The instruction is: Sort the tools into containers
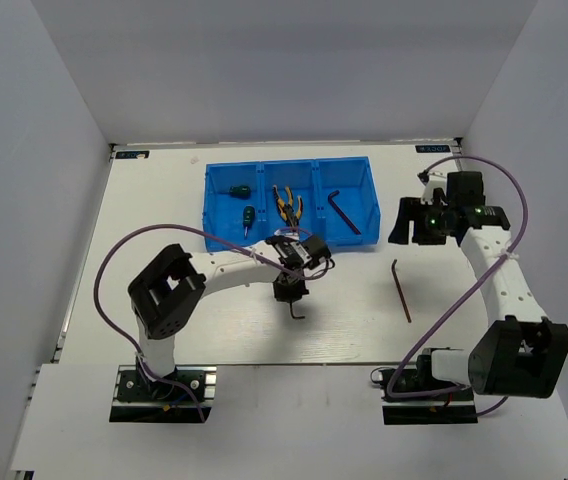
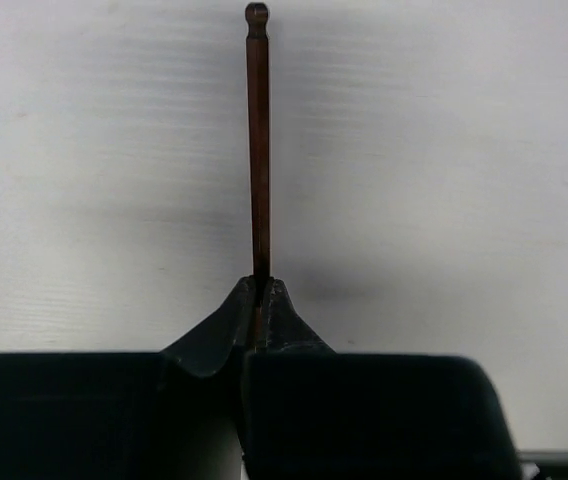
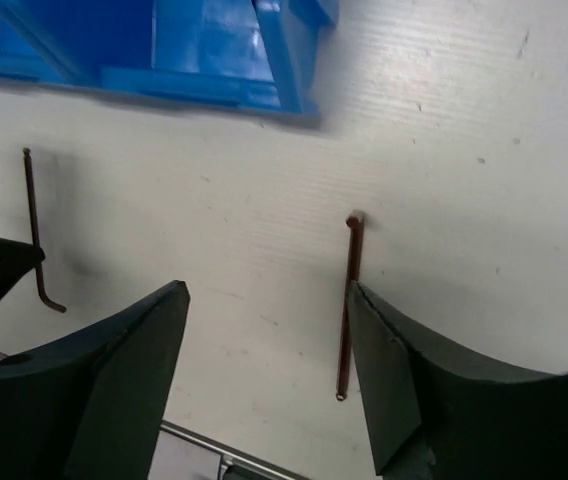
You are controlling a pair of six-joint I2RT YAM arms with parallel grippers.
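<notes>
Next, my left gripper lets go of the second hex key in the blue bin [image 1: 325, 213], next to the dark hex key lying there.
The blue three-compartment bin [image 1: 289, 232] stands at the back of the table. Two green-handled screwdrivers [image 1: 243, 203] lie in its left compartment, the yellow-handled pliers [image 1: 286, 207] in the middle one, and one dark hex key [image 1: 342, 212] in the right one. My left gripper [image 1: 292, 290] is just in front of the bin, shut on a second hex key [image 2: 257, 140] whose long arm sticks out past the fingertips [image 2: 276, 300]. A third hex key [image 1: 402, 290] lies on the table, and it also shows in the right wrist view [image 3: 348, 300]. My right gripper [image 1: 411, 222] is open and empty, right of the bin.
In the right wrist view the bin's corner [image 3: 284, 70] is at the top, and the left gripper's held key [image 3: 32, 230] is at the left. White walls enclose the table on three sides. Purple cables loop over both arms.
</notes>
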